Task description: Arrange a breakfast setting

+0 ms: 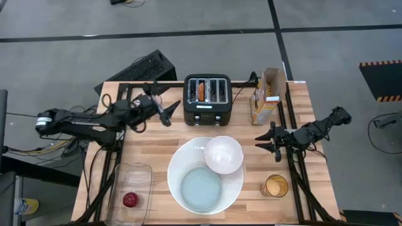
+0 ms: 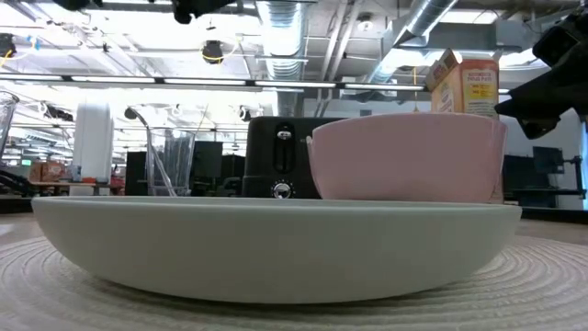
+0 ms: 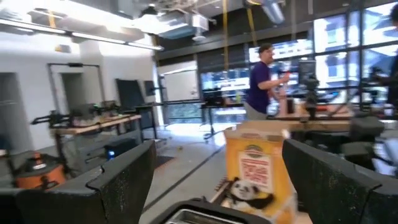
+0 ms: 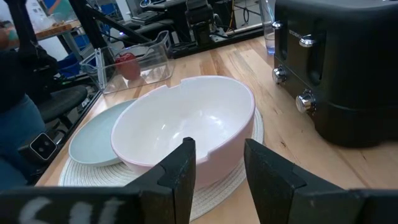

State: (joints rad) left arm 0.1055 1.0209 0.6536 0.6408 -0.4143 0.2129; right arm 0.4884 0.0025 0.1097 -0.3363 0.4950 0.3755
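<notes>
Next, my left gripper will go to the bagel half's near end [image 1: 201, 97], where it sticks up from the black toaster's slot, and close there.
The pale blue plate [image 1: 201, 188] lies on a round mat at the near middle. The small pale pink bowl [image 1: 223, 154] sits on the mat's far right part. A toasted bagel half [image 1: 200, 91] stands in a slot of the black toaster [image 1: 207, 100]. The red apple [image 1: 130, 199] lies in a clear tub at the near left. Orange cereal balls fill a cup [image 1: 274, 186] at the near right. The spoon stands in a clear glass. My left gripper [image 1: 168, 115] is open, in the air left of the toaster. My right gripper [image 4: 219, 149] is part open, just right of the bowl [image 4: 186, 124], not touching it.
A cereal box [image 1: 266, 97] stands right of the toaster. A clear glass [image 1: 154, 100] stands behind my left arm. Black frame rails run along both table sides. A person stands in the room beyond [image 3: 264, 78].
</notes>
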